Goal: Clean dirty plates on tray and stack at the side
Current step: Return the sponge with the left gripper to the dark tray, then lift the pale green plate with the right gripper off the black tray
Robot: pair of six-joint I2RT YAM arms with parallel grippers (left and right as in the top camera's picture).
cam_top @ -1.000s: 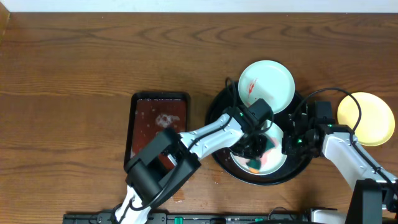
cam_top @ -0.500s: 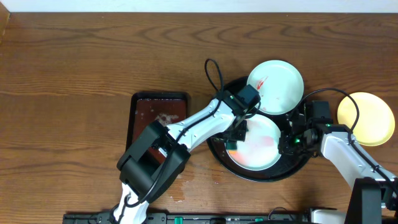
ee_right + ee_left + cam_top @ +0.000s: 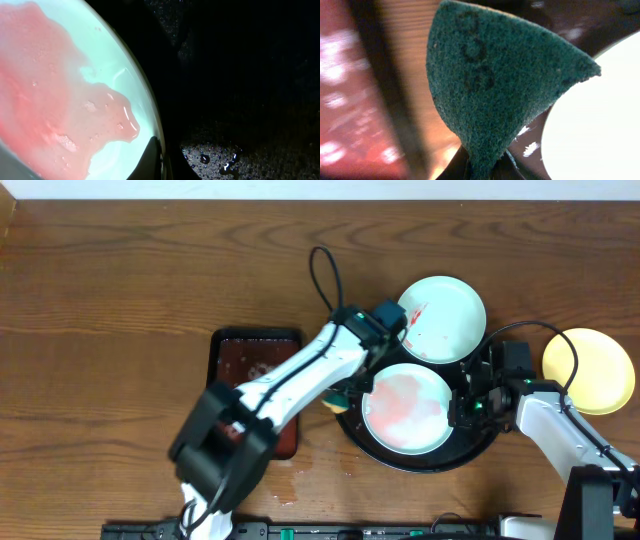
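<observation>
My left gripper sets the green scouring pad down next on the middle of the wet rectangular red-brown tray [image 3: 253, 408].
A pale mint plate [image 3: 405, 407] smeared with watery pink lies in the black tray [image 3: 480, 448]. My right gripper [image 3: 459, 412] is shut on its right rim; the right wrist view shows one dark finger [image 3: 150, 159] over the plate [image 3: 60, 95] edge. My left gripper [image 3: 338, 402] sits at the tray's left rim, shut on a green scouring pad [image 3: 495, 85] pinched at its lower tip between the jaws [image 3: 482, 172]. A second white plate [image 3: 442, 318] with a red smear rests on the tray's far rim. A pale yellow plate [image 3: 588, 370] lies on the wood at the right.
A rectangular red-brown tray [image 3: 232, 370], wet inside, lies left of the black tray under my left arm. The black tray's floor [image 3: 240, 100] is beaded with water. A black cable [image 3: 322, 275] loops above the left arm.
My left gripper has swept the green pad leftward off the smeared plate to the tray's left rim, uncovering the plate. The right gripper has kept its hold on the rim.
</observation>
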